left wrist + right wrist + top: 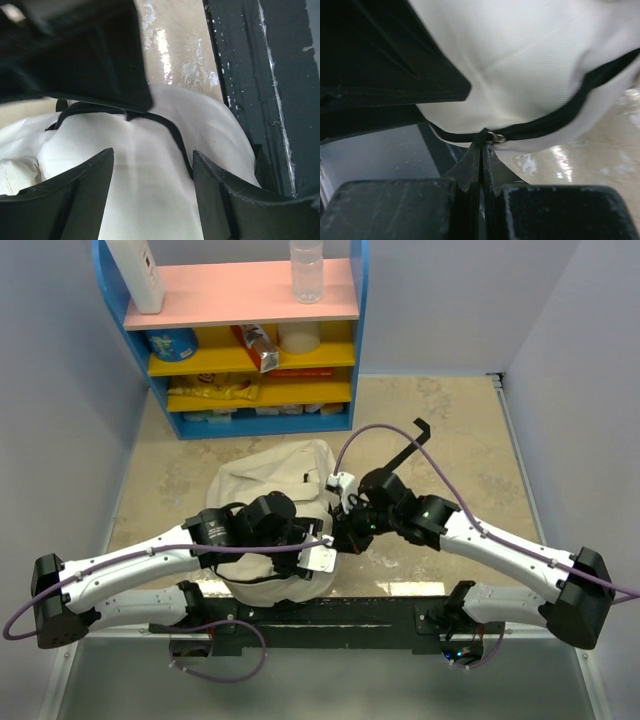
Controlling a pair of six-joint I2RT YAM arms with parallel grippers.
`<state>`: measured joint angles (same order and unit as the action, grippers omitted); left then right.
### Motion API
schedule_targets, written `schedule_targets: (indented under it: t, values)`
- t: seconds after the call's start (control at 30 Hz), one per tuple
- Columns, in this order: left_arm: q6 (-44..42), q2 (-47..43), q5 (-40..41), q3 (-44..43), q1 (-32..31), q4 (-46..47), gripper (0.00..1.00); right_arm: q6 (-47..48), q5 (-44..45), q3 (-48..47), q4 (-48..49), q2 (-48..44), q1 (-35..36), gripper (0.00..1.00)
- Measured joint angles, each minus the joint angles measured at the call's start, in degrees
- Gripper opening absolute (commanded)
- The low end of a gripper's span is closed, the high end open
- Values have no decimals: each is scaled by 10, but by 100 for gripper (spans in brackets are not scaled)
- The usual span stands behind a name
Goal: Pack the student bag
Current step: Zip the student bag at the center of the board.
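Note:
The black zipper lies off-centre beside the finger of the robot's open left gripper, so the left gripper should pinch the zipper (165, 122) behind the zipper pull before the right gripper pulls.
The student bag (262, 480), cream fabric with black zipper lines, lies on the table between both arms. My left gripper (318, 552) is open over the bag's near right side. In the left wrist view its fingers (75, 192) straddle cream fabric (145, 190), with a black zipper line (172, 132) running close to the right finger; nothing is held. My right gripper (345, 530) is at the bag's right edge. In the right wrist view it (482, 142) is shut on the zipper pull (495, 137) of the black zipper (555, 117).
A blue shelf unit (240, 340) stands at the back, with a clear bottle (306, 270), a white container (137, 275) and snack packs on it. A black rail (330, 612) runs along the near edge. Grey walls close both sides.

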<state>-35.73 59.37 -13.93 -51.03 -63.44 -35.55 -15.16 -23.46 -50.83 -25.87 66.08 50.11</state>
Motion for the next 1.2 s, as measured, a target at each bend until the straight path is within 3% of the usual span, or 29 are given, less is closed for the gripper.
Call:
schedule_targets:
  t: [0.13,0.23,0.27,0.5,0.63,0.77,0.87,1.2]
  values:
    - [20,7,-16,0,-1,6,60,-46,7,48,41,7,40,0]
    - [38,11,-34,0,-2,11,37,-68,16,61,50,6,43,0]
    - [42,13,-40,0,-2,12,36,-71,17,61,51,5,43,0]
    - [66,19,-103,22,-24,24,40,-82,39,61,46,-30,43,0]
    - [77,26,-107,33,-39,36,52,-88,46,61,40,-45,43,0]
    - [87,30,-66,34,-47,56,56,-94,46,62,40,-59,43,0]
    - [93,30,-30,30,-48,60,67,-94,47,63,40,-62,43,0]
    - [112,30,46,27,-38,80,68,-95,47,68,40,-65,43,0]
